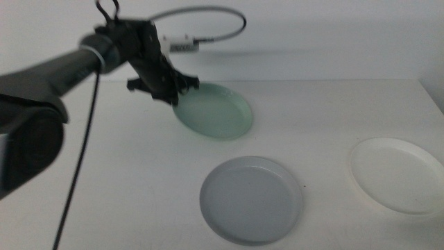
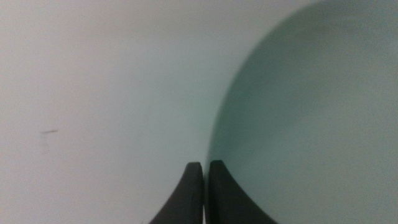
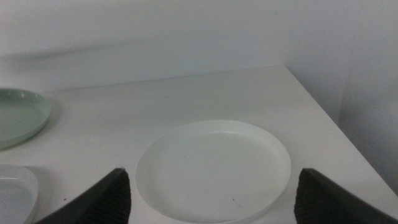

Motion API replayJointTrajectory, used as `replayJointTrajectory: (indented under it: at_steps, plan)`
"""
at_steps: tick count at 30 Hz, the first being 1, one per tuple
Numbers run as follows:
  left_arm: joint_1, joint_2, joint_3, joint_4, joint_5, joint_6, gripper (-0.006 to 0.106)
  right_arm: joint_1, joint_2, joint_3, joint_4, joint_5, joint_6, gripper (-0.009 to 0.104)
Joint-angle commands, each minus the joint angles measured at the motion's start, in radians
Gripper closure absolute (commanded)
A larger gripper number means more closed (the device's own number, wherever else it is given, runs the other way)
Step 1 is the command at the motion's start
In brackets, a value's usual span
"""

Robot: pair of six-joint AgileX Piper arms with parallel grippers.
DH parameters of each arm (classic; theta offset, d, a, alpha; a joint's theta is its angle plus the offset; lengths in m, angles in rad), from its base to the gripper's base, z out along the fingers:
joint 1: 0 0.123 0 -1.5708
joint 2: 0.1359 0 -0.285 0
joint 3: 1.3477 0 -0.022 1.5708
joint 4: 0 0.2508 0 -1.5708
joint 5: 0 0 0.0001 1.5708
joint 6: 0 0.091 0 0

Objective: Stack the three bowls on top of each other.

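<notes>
My left gripper needs to put the mint green bowl down on the grey bowl (image 1: 249,194) at the front middle of the table.
The mint green bowl (image 1: 215,111) is at the back middle of the table, its left rim raised and pinched by my left gripper (image 1: 173,94). The left wrist view shows the jaws of that gripper (image 2: 205,165) closed together on the edge of the green bowl (image 2: 311,112). The grey bowl (image 1: 251,199) lies flat at the front middle. The white bowl (image 1: 399,175) lies flat at the right. My right gripper (image 3: 212,177) is out of the middle view; it is open, with the white bowl (image 3: 214,168) just ahead of it. The green bowl (image 3: 18,115) and the grey bowl (image 3: 12,186) show at that view's edge.
The white table (image 1: 104,173) ends at a wall behind and has its right edge just beyond the white bowl. The left arm's black cable (image 1: 80,167) hangs over the table's left part.
</notes>
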Motion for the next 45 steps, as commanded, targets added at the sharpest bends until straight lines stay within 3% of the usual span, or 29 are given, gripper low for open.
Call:
replayJointTrajectory:
  at_steps: [1,12,22,41,45]
  plan:
    - [-0.009,-0.149,-0.018,-0.018,-0.018,0.001,0.105,-0.006,-0.027,-0.009,-0.006,-0.077,-0.005,-0.001]
    - [-0.155,-0.517,0.363,-0.005,-0.096,-0.007,0.105,-0.006,-0.027,-0.009,-0.006,-0.077,-0.005,-0.001]
    - [-0.243,-0.721,0.831,-0.033,-0.403,-0.118,0.105,-0.006,-0.027,-0.009,-0.006,-0.077,-0.005,-0.001]
    - [-0.263,-0.586,0.930,-0.228,-0.471,-0.072,0.105,-0.006,-0.027,-0.009,-0.006,-0.077,-0.005,-0.001]
    - [-0.261,-0.583,0.930,-0.225,-0.472,-0.024,0.094,-0.006,-0.027,-0.009,-0.006,-0.077,-0.005,-0.001]
